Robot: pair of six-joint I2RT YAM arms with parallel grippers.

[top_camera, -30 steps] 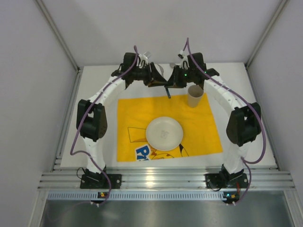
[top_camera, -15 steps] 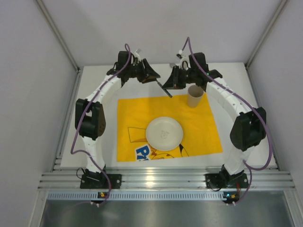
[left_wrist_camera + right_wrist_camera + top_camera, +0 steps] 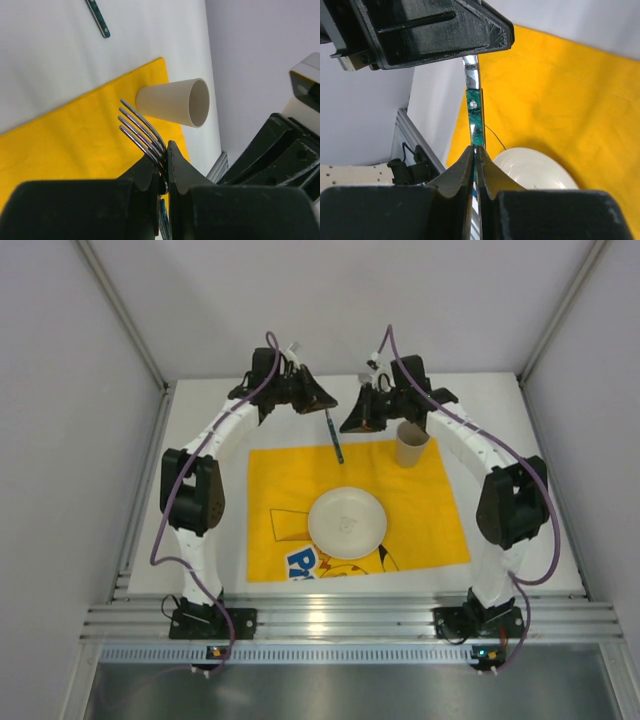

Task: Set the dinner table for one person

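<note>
I should let go of the fork, which hangs between both grippers now, with my left gripper on the yellow cloth (image 3: 270,522) beside the white plate, near the blue print.
A fork with a green handle (image 3: 335,440) hangs between both grippers over the far edge of the yellow cloth (image 3: 290,490). My left gripper (image 3: 325,400) is shut on its metal neck, and the tines (image 3: 137,127) stick out past the jaws. My right gripper (image 3: 347,424) is shut on nothing, its tips just beside the green handle (image 3: 474,107). A white plate (image 3: 347,522) sits in the middle of the cloth. A beige paper cup (image 3: 412,443) stands at the cloth's far right corner. The white dinner table (image 3: 200,440) lies under it all.
Another green-handled utensil (image 3: 97,17) lies on the white tabletop beyond the cloth. The ribbed aluminium rail (image 3: 350,620) runs along the near edge, by the arm bases. Grey walls enclose the table on three sides.
My right gripper has moved left and closed empty beside the fork's handle. The fork has swung from a slant to nearly straight down. The left gripper has moved left and closed, holding the fork.
</note>
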